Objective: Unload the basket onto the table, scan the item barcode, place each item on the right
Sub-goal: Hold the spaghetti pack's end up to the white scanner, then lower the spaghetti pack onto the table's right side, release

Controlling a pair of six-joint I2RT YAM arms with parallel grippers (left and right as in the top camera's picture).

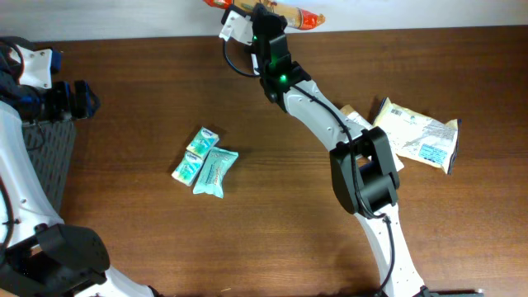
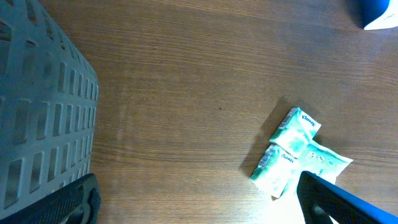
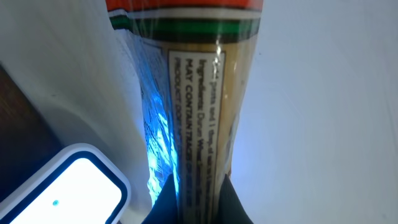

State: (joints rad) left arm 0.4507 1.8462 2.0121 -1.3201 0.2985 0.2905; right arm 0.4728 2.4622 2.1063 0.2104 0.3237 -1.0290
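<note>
The robot's right gripper will put the long clear packet down on the table (image 1: 384, 151) against the pale snack bags.
A long clear packet (image 1: 285, 12) with orange ends and a printed ingredients label (image 3: 199, 93) is held at the far edge of the table. My right gripper (image 1: 262, 18) is shut on it, and in the right wrist view my right gripper (image 3: 198, 190) pinches the packet's middle between two dark fingers (image 3: 166, 202). A white scanner (image 1: 233, 27) with a blue rim lies just left of the packet, glowing white (image 3: 68, 190); blue light falls on the packet's wrapper. No barcode shows in any view. My left gripper (image 1: 73, 99) hangs open at the far left, holding nothing (image 2: 202, 205).
Two green-and-white tissue packs (image 1: 205, 162) lie mid-table, also near my left finger (image 2: 298, 155). Pale snack bags (image 1: 417, 132) lie at the right beside the right arm. A grey slotted basket (image 1: 45, 153) sits at the left edge (image 2: 37, 106).
</note>
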